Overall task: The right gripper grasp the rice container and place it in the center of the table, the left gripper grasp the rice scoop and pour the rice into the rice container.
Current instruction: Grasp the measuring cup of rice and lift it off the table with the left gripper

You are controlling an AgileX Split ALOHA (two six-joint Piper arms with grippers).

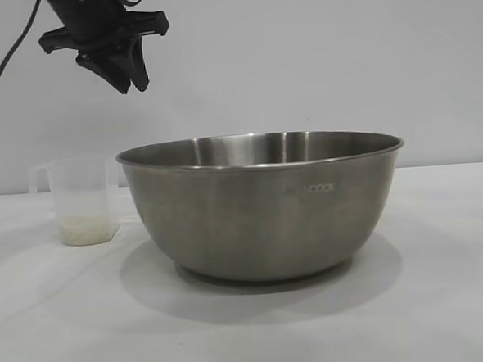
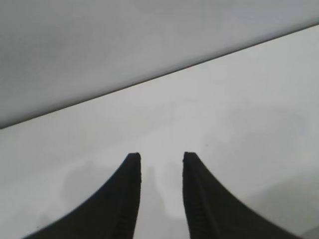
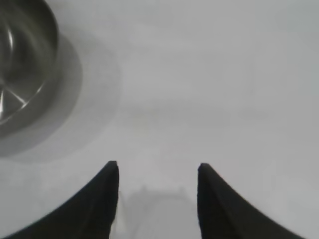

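The robot's left gripper will next move down to the handle (image 1: 33, 179) of the rice scoop and close there, because the scoop must tip over the rice container.
The rice container (image 1: 263, 204), a large steel bowl with "COOK" lettering, stands on the white table (image 1: 446, 300) at the middle. Part of it also shows in the right wrist view (image 3: 22, 59). The rice scoop (image 1: 83, 199), a small translucent cup, stands upright left of the bowl with white rice (image 1: 89, 231) at its bottom. My left gripper (image 1: 124, 73) hangs high above and a little right of the scoop; it is open and empty (image 2: 161, 158). My right gripper (image 3: 158, 167) is open and empty over bare table, apart from the bowl. It is out of the exterior view.
A plain grey wall (image 1: 341, 60) stands behind the table. The table's far edge (image 2: 159, 79) shows in the left wrist view.
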